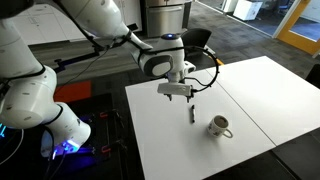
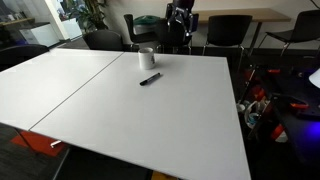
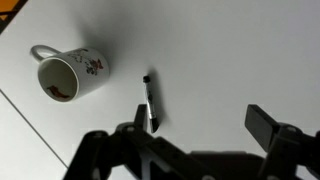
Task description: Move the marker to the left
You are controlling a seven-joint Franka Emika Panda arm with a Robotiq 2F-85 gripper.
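Note:
I will next move my gripper to the middle of the marker's body (image 1: 193, 115) (image 3: 150, 104), next to the white mug, and close it there.
The marker (image 3: 149, 102) is a thin dark stick lying flat on the white table (image 1: 250, 90). It shows in both exterior views (image 1: 191, 116) (image 2: 150, 79). The white mug (image 3: 70, 75) stands upright a short way from it, also seen in both exterior views (image 1: 219, 126) (image 2: 146, 58). My gripper (image 3: 203, 125) is open and empty, hovering above the table. In the wrist view the marker's near end shows by one fingertip, just inside the gap between the fingers. In an exterior view the gripper (image 1: 178, 92) hangs a little above and beside the marker.
The table is two white tops joined by a seam (image 2: 90, 85). Dark chairs (image 2: 225, 30) stand along its far edge. Cables and equipment with a blue light (image 1: 65, 145) sit on the floor by the robot's base.

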